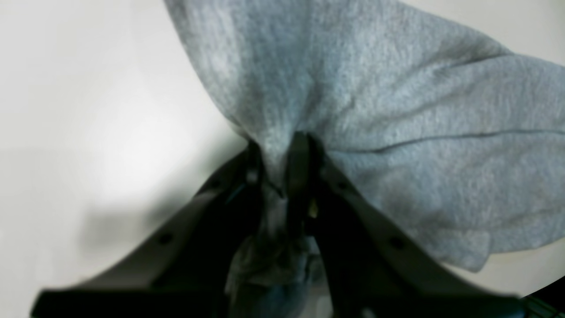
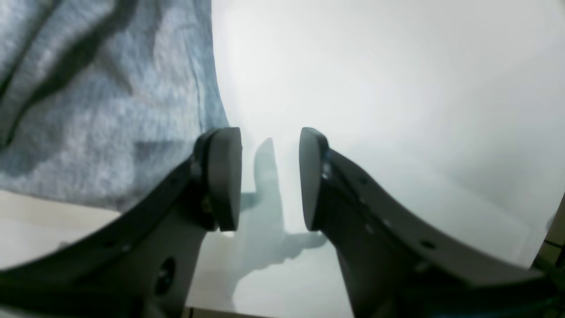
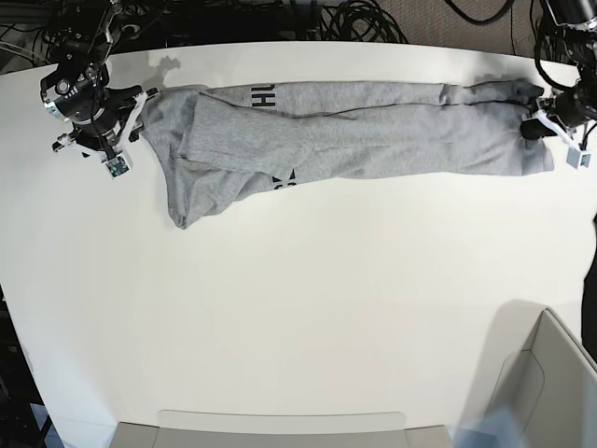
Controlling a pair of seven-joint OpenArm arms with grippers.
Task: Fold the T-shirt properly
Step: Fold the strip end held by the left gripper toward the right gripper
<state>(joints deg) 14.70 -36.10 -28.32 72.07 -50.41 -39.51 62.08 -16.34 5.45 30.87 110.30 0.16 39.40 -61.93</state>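
My left gripper should lay the held end of the T-shirt, now at the table's left side, on the middle of its long piece (image 3: 301, 138), next to the black lettering.
The heather-grey T-shirt (image 3: 373, 131) lies stretched in a long band across the near side of the white table (image 3: 298, 299), with bits of black lettering (image 3: 262, 94) showing at its folds. My left gripper (image 3: 535, 119) is at the shirt's left end. In the left wrist view it (image 1: 278, 145) is shut on a bunched fold of the grey cloth (image 1: 397, 110). My right gripper (image 3: 131, 118) is at the shirt's right end. In the right wrist view it (image 2: 270, 176) is open and empty, with the shirt's edge (image 2: 88, 110) just beside its left finger.
A grey bin (image 3: 550, 383) stands at the table's far left corner. A flat pale tray (image 3: 280, 425) lies along the far edge. Black cables (image 3: 354, 19) run along the table's near edge.
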